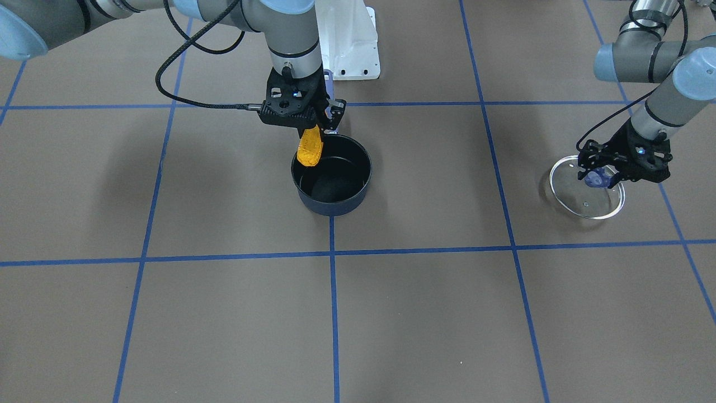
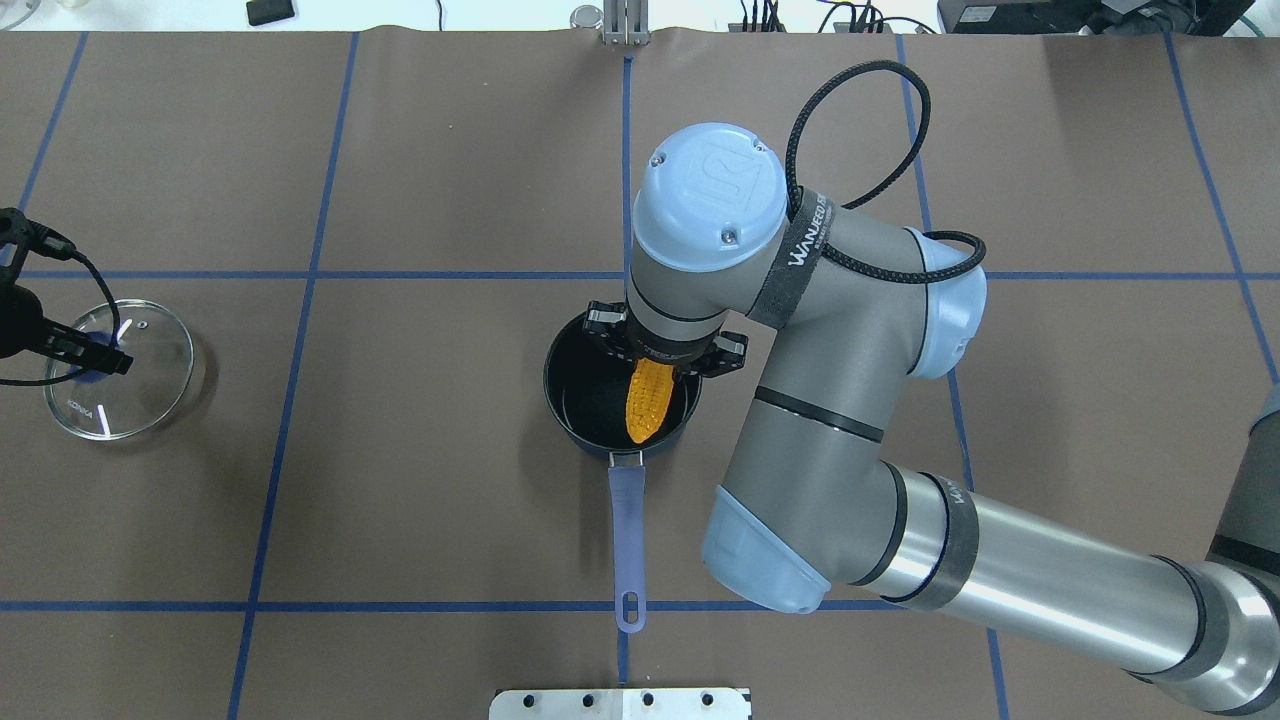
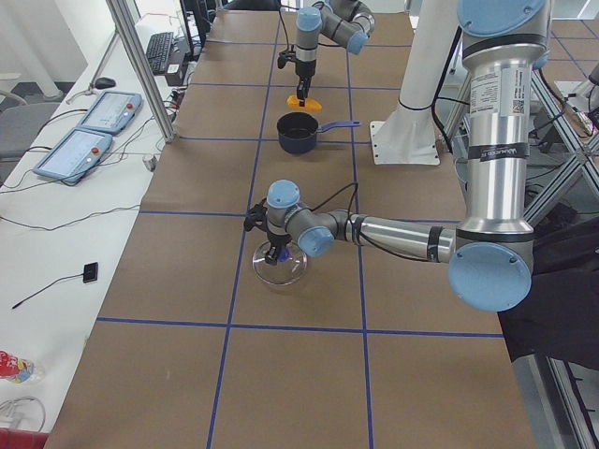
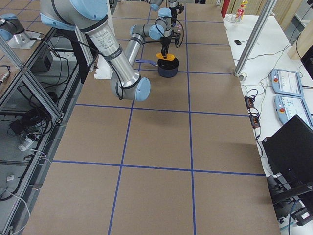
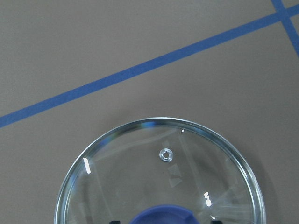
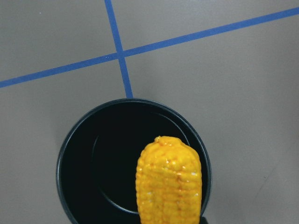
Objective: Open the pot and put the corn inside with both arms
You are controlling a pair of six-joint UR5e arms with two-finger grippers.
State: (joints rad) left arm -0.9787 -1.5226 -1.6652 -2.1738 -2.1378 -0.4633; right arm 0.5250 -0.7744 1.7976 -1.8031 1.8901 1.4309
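Next, I will move the corn, now level over the pot's near rim, further over the open pot [image 1: 323,179] [image 6: 150,161] and let it drop in from my right gripper.
The pot [image 1: 331,176] stands open on the table, its black inside bare, with its periwinkle handle [image 2: 628,530] pointing toward the robot. My right gripper [image 1: 313,130] is shut on the corn [image 1: 309,146] and holds it level, one end pointing outward, over the pot's near rim; the corn [image 6: 169,182] hangs above the pot's inside [image 6: 112,168]. The glass lid [image 1: 586,187] hangs just above the table far to my left. My left gripper [image 1: 599,174] is down on it, shut on its blue knob [image 5: 163,215].
The white base mount [image 1: 348,39] stands just behind the pot. Brown table cover with blue tape lines [image 1: 333,313] all around. My right arm's elbow [image 2: 800,480] hangs over the table to the right of the pot handle.
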